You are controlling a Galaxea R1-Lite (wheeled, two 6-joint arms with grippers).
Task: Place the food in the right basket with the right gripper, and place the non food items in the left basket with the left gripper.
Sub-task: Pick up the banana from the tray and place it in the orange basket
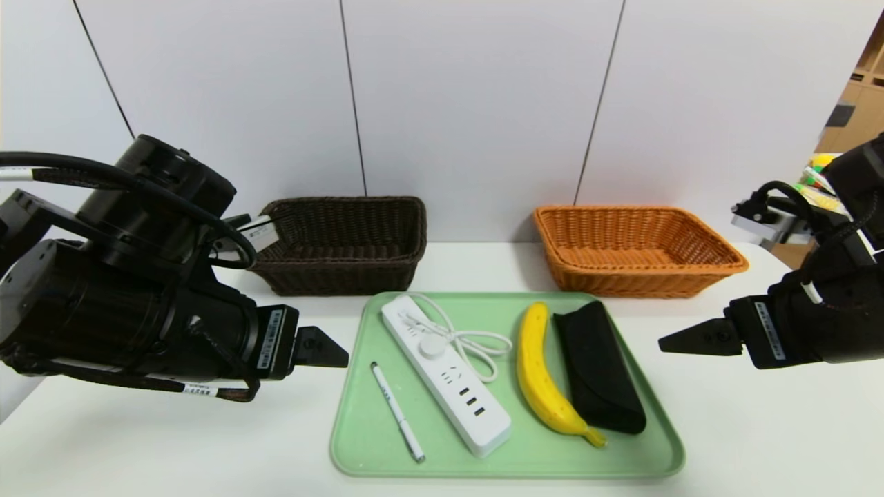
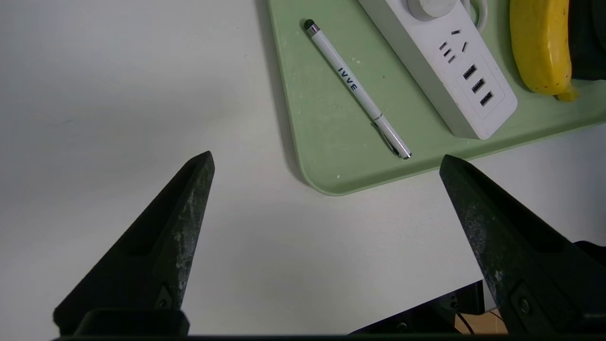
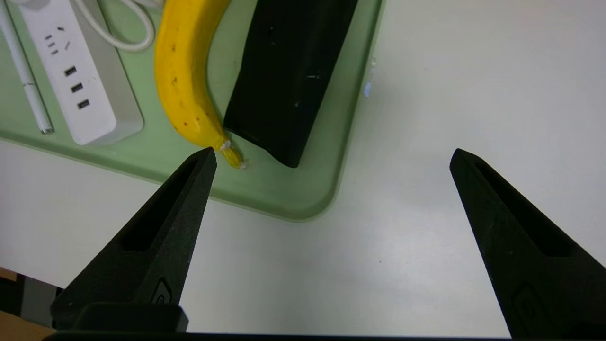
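Observation:
Next, I move my right gripper to the middle of the banana (image 1: 538, 382) (image 3: 179, 79), between the power strip and the black case, and close it there.
A green tray (image 1: 359, 442) holds a white pen (image 1: 398, 412), a white power strip (image 1: 445, 373) with its coiled cord, a yellow banana (image 1: 542, 376) and a black case (image 1: 598, 366). Behind it stand a dark brown basket (image 1: 345, 243) on the left and an orange basket (image 1: 632, 248) on the right, with nothing visible inside either. My left gripper (image 1: 324, 347) hovers open over bare table just left of the tray (image 2: 331, 156), near the pen (image 2: 355, 87). My right gripper (image 1: 690, 338) hovers open just right of the tray (image 3: 284, 199), close to the banana (image 3: 184, 80) and the case (image 3: 284, 76).
The white table (image 1: 760, 428) runs to a white panelled wall behind the baskets. Shelving and colourful clutter (image 1: 822, 172) sit beyond the table's right end. The table's front edge shows in both wrist views.

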